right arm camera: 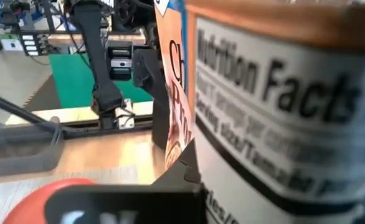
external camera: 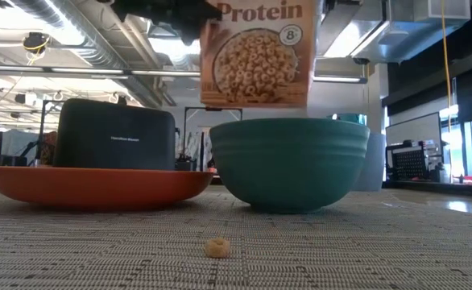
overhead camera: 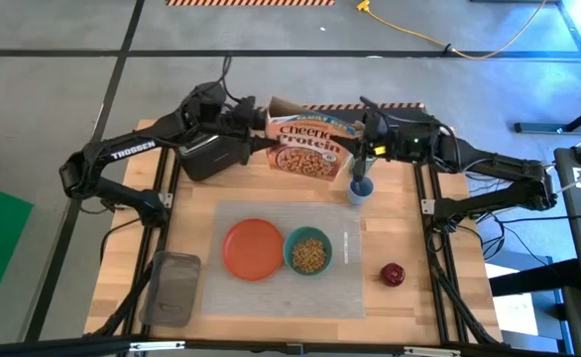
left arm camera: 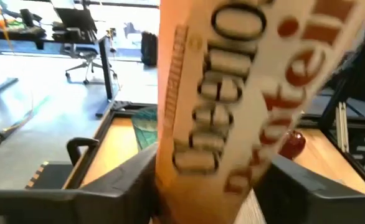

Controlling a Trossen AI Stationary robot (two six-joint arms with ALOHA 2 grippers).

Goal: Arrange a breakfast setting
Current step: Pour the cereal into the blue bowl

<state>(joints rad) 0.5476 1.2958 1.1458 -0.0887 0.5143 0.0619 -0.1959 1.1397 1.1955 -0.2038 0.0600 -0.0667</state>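
The robot's right gripper needs to release the Cheerios Protein box on the wood [overhead camera: 305, 167] between the black toaster and the green tumbler.
The orange Cheerios Protein box [overhead camera: 305, 145] hangs tilted in the air over the table's far middle, between my two grippers. My left gripper [overhead camera: 254, 132] is shut on its left end and my right gripper [overhead camera: 367, 139] on its right end. On the pale ribbed placemat [overhead camera: 340, 288] rest the orange plate [overhead camera: 253, 248], the teal bowl [overhead camera: 308, 252] filled with cereal, and the silver cutlery [overhead camera: 347, 246]. The blue tumbler [overhead camera: 360, 188] stands just beyond the mat. The red apple [overhead camera: 393, 274] lies on the wood to the mat's right. I see no toast. My left gripper pinches the box's left end [left arm camera: 189, 155] between its two fingers [left arm camera: 123, 180], one on each broad face. The fingers come level from the table's left. The box is lifted clear, above the bowl in the low view [external camera: 256, 48]. My right gripper meets the box at its Nutrition Facts end [right arm camera: 276, 124], coming from the table's right. One finger [right arm camera: 126, 202] lies by the front face; the box hides the other, so the kind of hold cannot be told.
The black toaster [overhead camera: 211, 156] stands at the far left, just under my left arm. A dark grey rectangular thing [overhead camera: 173, 288] lies on the wood at the mat's near left. One loose cereal ring [external camera: 217, 247] lies on the mat.
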